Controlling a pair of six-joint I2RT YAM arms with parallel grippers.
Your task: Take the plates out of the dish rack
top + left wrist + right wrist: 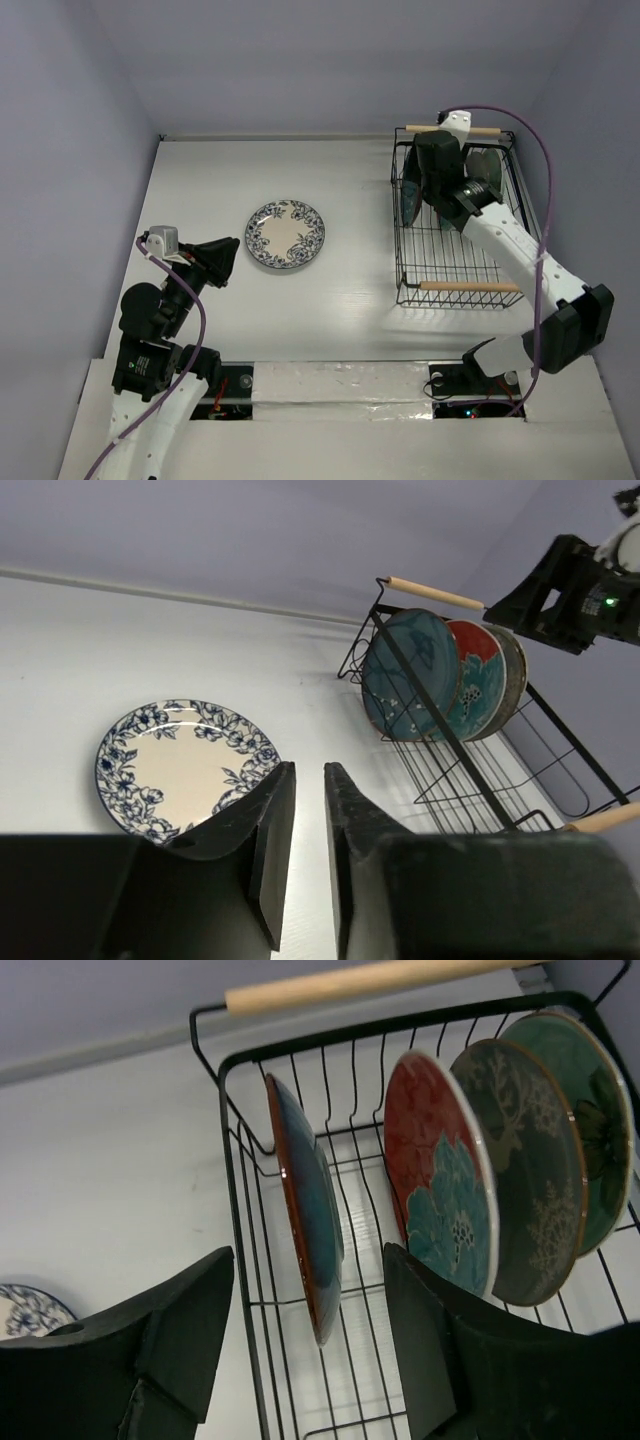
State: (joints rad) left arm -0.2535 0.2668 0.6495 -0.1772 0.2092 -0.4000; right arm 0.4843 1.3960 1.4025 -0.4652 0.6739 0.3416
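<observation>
I will close my right gripper on the dark teal plate's upper edge [414, 182] [304, 1250], at the end of the dish rack that is nearest to the floral plate.
The white-blue floral plate [286, 234] lies flat on the table; it also shows in the left wrist view [180, 765]. The dish rack [398, 250] stands at the right and holds four upright plates: dark teal [312, 1210], red-and-teal [440, 1190], grey-brown with a pale branching pattern [530, 1180] and pale green [590, 1110]. My right gripper [308, 1255] is open over the rack's left end. Its fingers straddle the dark teal plate's edge without touching it. My left gripper [308, 768] is partly open and empty, hovering near the floral plate's near left side.
The rack has wooden handles at its far [470, 130] and near [470, 287] edges. A wall edge runs along the back of the table [270, 137]. The right arm's purple cable [545, 200] arcs over the rack's right side.
</observation>
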